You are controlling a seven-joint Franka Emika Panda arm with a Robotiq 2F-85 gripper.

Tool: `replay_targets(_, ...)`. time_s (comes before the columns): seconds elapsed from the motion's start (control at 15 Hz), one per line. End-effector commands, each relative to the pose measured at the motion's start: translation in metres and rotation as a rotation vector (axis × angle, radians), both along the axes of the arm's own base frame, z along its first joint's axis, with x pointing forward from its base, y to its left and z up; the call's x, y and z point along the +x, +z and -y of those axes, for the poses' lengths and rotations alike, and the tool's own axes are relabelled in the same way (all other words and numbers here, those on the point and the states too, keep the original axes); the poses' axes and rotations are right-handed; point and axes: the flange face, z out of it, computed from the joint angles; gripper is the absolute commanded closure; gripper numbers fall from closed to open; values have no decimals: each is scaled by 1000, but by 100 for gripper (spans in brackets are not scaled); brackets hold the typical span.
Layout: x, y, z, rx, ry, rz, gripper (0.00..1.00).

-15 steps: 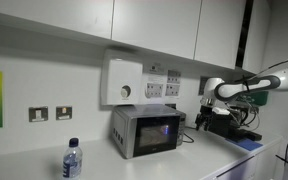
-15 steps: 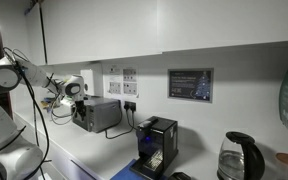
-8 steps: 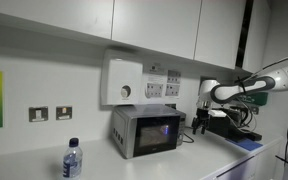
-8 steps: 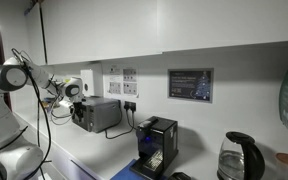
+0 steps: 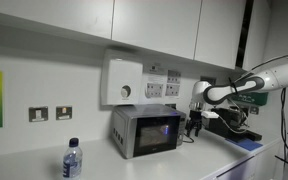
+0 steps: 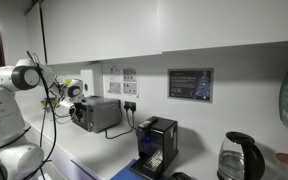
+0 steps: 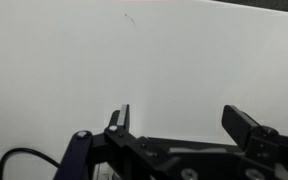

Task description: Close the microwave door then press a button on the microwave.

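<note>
Next, my gripper closes its empty fingers in front of the microwave door (image 5: 171, 130), beside the control strip of the microwave, so that I am ready to press a button.
The small silver-grey microwave (image 5: 147, 130) stands on the white counter under the wall sockets, and shows from its side in an exterior view (image 6: 100, 113). The microwave door (image 5: 156, 130), a dark window glowing bluish, lies across the front face; I cannot tell whether it is fully latched. My gripper (image 5: 194, 124) hangs just beyond the control-strip end of the oven, fingers pointing down, close to it but apart. It also shows at the oven's front corner (image 6: 71, 105). In the wrist view the gripper (image 7: 181, 120) is open and empty, facing white counter, with the oven's dark edge and a cable also in view.
A white box with a round dial (image 5: 124, 82) hangs above the oven. A water bottle (image 5: 72, 160) stands at the counter's front. A black machine (image 5: 231, 125) sits behind my arm. A black coffee maker (image 6: 157, 146) and a kettle (image 6: 239, 157) stand further along.
My arm has moved a little toward the microwave, bringing the gripper from just left of the black machine to just beside the oven's end. The jaws stayed open.
</note>
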Motion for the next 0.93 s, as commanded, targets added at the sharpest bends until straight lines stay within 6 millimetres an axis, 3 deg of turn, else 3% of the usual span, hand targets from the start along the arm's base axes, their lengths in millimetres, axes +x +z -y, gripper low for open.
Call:
replay_targets(0.0,13,3,-29,-24,10,6,0)
replay_targets(0.73,11,-15,-96,-108,102,64,1)
replay_targets(0.87,9,-17,-102,-123,85,90,7)
